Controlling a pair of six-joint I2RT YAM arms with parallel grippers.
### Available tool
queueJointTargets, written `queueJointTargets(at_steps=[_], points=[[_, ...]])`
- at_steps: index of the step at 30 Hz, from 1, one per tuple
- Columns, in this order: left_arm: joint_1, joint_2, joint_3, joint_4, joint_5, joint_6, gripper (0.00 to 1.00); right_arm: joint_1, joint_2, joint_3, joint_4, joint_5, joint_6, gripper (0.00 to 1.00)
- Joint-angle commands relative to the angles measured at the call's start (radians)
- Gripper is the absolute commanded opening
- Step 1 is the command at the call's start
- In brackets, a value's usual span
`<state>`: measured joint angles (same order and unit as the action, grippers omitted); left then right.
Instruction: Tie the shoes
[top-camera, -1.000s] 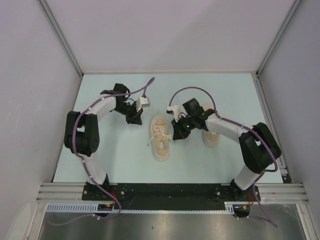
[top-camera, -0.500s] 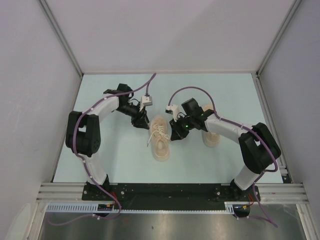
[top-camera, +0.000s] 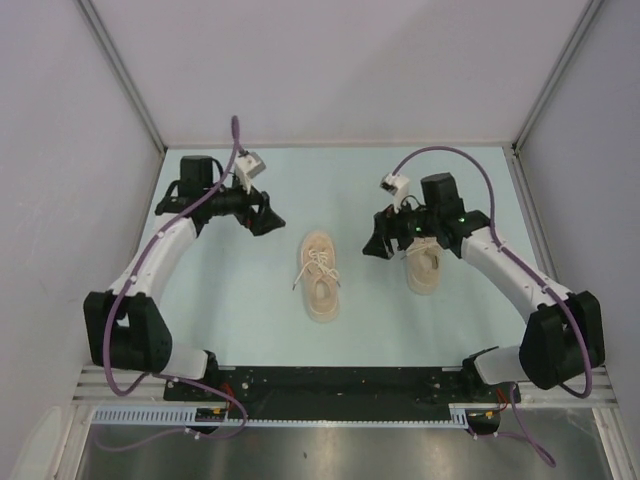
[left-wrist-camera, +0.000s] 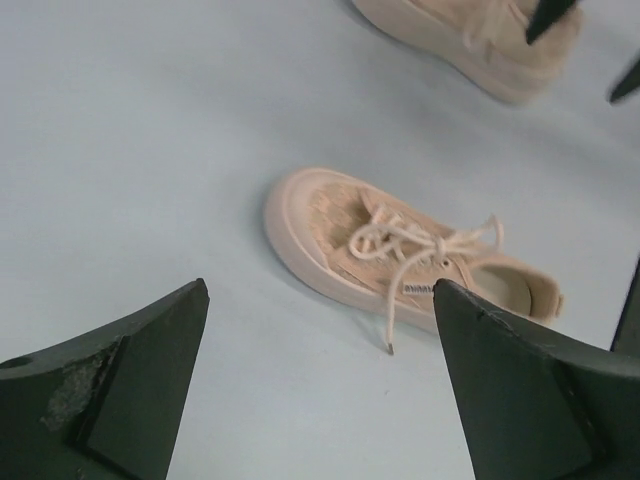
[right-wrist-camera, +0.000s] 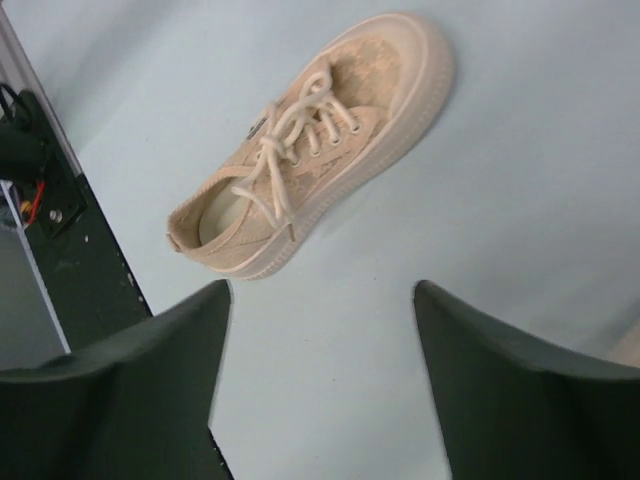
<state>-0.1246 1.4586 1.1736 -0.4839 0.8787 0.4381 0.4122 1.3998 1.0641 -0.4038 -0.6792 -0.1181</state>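
Next, I pinch the loop (right-wrist-camera: 258, 200) near the middle shoe's opening with my right gripper and pull against my left gripper, because that shoe's knot sits loose with slack loops.
Two beige shoes lie on the pale blue table. The middle shoe (top-camera: 320, 276) has its off-white laces (left-wrist-camera: 415, 245) gathered in a knot over the tongue, with one loose end trailing onto the table. The other shoe (top-camera: 423, 265) lies to its right, partly under the right arm. My left gripper (top-camera: 268, 216) hangs open up and to the left of the middle shoe, holding nothing. My right gripper (top-camera: 375, 241) hangs open between the two shoes, also holding nothing. In the wrist views the middle shoe (right-wrist-camera: 310, 150) lies beyond the open left gripper (left-wrist-camera: 318, 298) and the open right gripper (right-wrist-camera: 322, 290).
Grey walls close the table in at the left, back and right. A black base rail (top-camera: 340, 383) runs along the near edge, and it also shows in the right wrist view (right-wrist-camera: 45, 210). The second shoe (left-wrist-camera: 470, 35) sits at the top of the left wrist view.
Both grippers have opened and drawn back from the middle shoe, the left one up and to the left, the right one to the right. The shoe stays in place.
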Motion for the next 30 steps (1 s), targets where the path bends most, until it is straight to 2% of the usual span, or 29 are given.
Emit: queueJointTargets(at_steps=[1,3,5,6,8,10,14,16,19,20,22,25,27,30], points=[[0.072,-0.110,0.035,0.107,-0.170,-0.358,1.00,-0.119,-0.067,0.007,-0.012,-0.017,0.043,0.87],[0.095,-0.113,0.075,0.015,-0.211,-0.375,1.00,-0.179,-0.071,0.007,-0.026,-0.028,0.066,0.93],[0.121,-0.133,0.098,-0.011,-0.225,-0.412,0.99,-0.263,-0.071,0.007,-0.046,-0.028,0.080,0.94],[0.159,-0.142,0.092,-0.021,-0.274,-0.427,1.00,-0.288,-0.070,0.007,-0.053,-0.017,0.080,0.96],[0.161,-0.164,0.071,-0.050,-0.345,-0.414,1.00,-0.349,-0.067,-0.004,-0.070,0.007,0.077,0.97],[0.161,-0.179,0.006,-0.059,-0.430,-0.385,1.00,-0.381,-0.071,-0.025,-0.073,0.013,0.072,0.98],[0.160,-0.211,-0.133,-0.045,-0.488,-0.352,1.00,-0.392,-0.133,-0.104,-0.066,0.026,0.067,0.99],[0.158,-0.245,-0.193,-0.035,-0.451,-0.308,0.99,-0.377,-0.157,-0.147,-0.053,-0.016,0.072,0.96],[0.157,-0.284,-0.248,0.024,-0.264,-0.198,1.00,-0.288,-0.176,-0.161,-0.040,-0.019,0.046,0.89],[0.149,-0.276,-0.253,0.030,-0.168,-0.170,1.00,-0.267,-0.170,-0.159,-0.030,-0.028,0.044,0.88],[0.084,-0.200,-0.230,0.028,-0.109,-0.136,1.00,-0.198,-0.128,-0.161,0.005,-0.045,0.029,0.84],[-0.041,-0.110,-0.201,0.048,-0.096,-0.146,1.00,-0.101,-0.068,-0.159,0.046,-0.045,0.000,0.77],[-0.117,-0.101,-0.232,0.163,-0.150,-0.255,0.99,-0.047,-0.041,-0.159,0.080,-0.017,-0.031,0.70],[-0.193,-0.047,-0.221,0.212,-0.204,-0.333,0.84,0.037,0.008,-0.159,0.138,0.032,-0.049,0.67]])
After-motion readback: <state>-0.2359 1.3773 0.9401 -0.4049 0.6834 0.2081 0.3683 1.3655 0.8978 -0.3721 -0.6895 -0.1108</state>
